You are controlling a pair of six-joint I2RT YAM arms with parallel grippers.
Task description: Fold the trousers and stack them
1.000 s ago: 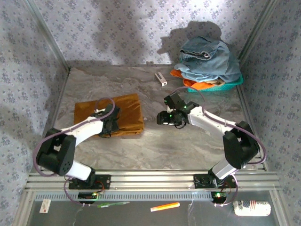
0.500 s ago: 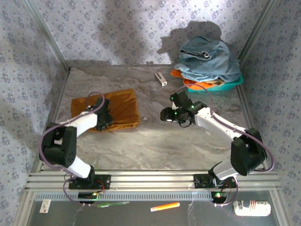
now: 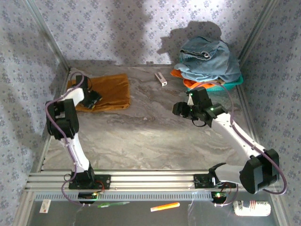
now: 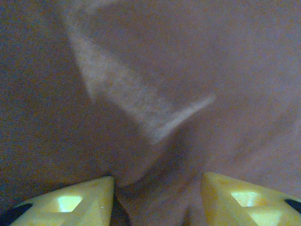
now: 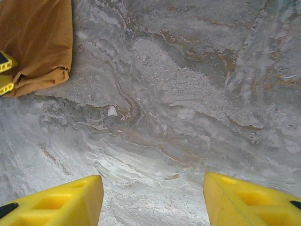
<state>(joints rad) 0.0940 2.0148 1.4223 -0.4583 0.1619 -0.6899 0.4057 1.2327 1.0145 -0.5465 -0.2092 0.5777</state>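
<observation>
Next, my left gripper takes the trousers' near edge nearer the basket [image 3: 117, 108] and pushes the mustard trousers back, since their back edge lies at a slant away from the back wall.
The mustard trousers [image 3: 107, 90] lie folded into a flat rectangle at the table's back left corner. My left gripper [image 3: 92, 98] rests on their near left part. In the left wrist view a bunched fold of the trousers [image 4: 141, 108] fills the gap between the yellow fingers [image 4: 75, 200], and my left gripper [image 4: 157, 181] is part open over that fold. My right gripper [image 3: 181, 110] hovers over bare marble right of centre. It stands open [image 5: 153, 181] with nothing between its fingers. The right wrist view has the trousers [image 5: 37, 42] at its top left.
A teal basket [image 3: 235, 83] at the back right holds a light blue denim garment [image 3: 207, 59] over orange cloth [image 3: 178, 73]. A small white object [image 3: 161, 78] lies on the table near the back. The enclosure's metal rail [image 3: 59, 94] runs right beside the trousers.
The left gripper has moved to the back left corner, and the folded trousers slid along with it. The right arm swung away to the right and further from the trousers.
</observation>
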